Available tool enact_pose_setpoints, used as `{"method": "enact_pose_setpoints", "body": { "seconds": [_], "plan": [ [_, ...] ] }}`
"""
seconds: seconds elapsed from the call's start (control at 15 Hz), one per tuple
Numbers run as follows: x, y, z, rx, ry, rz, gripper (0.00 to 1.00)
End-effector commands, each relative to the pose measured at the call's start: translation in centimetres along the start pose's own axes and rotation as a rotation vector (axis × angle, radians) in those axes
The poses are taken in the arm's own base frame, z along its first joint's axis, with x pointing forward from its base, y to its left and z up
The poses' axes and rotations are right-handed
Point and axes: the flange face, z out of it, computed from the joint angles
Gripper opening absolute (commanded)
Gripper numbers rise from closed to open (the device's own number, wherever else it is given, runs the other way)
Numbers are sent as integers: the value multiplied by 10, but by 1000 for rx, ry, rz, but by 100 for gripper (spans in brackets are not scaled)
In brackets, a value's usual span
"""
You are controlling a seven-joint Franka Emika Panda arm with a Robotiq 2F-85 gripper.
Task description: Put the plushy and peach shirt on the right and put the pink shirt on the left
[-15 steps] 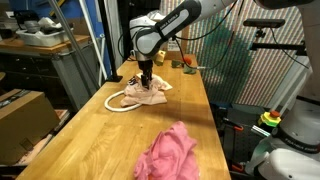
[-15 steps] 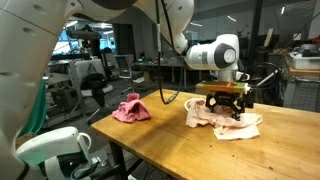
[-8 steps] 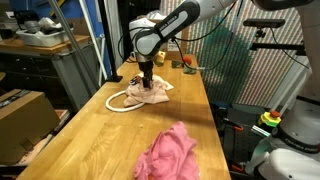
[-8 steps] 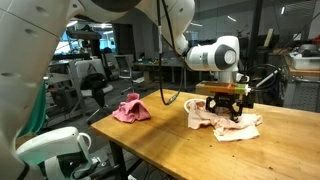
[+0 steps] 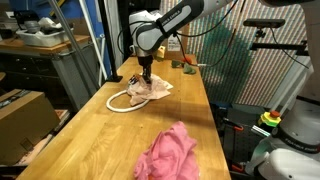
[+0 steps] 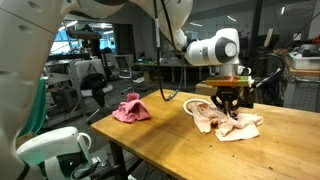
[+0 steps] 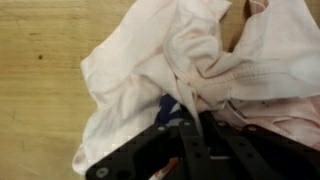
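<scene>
The peach shirt, now crumpled on the wooden table, will be released at the table's far end (image 5: 152,61), between the black stand and the green items.
The peach shirt (image 5: 141,93) (image 6: 226,121) lies crumpled on the wooden table (image 5: 110,135), a white loop of rope lying to one side. My gripper (image 5: 146,74) (image 6: 229,103) stands right over it, shut on a fold of the cloth. In the wrist view the pale shirt (image 7: 150,60) covers the middle and right, with bare wood at the left, and a strip of it runs down between the black fingers (image 7: 195,140). A small blue patch (image 7: 166,106) peeks from under the cloth; I cannot tell whether it is the plushy. The pink shirt (image 5: 170,153) (image 6: 130,108) sits bunched apart from the gripper, near the table's other end.
Small orange and green items (image 5: 185,63) sit at the table's far end. A cardboard box (image 5: 25,115) stands beside the table. My arm's white base (image 6: 60,150) is close to the table edge near the pink shirt. Bare wood lies between the two shirts.
The jaws went from open to shut on the peach shirt. The gripper has risen a little, drawing the pinched fold upward.
</scene>
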Motion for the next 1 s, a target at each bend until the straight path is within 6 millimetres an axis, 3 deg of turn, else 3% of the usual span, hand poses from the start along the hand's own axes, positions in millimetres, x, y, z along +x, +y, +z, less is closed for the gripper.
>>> {"method": "enact_pose_setpoints", "body": {
  "seconds": [0.0,0.07,0.6,0.93],
  "plan": [
    [-14,5,-41,-90,83,5,2],
    [-17,8,-50,-110,106,11,6],
    [-37,35,-114,-248,277,117,6],
    [-44,69,-135,-398,325,197,5]
  ]
}}
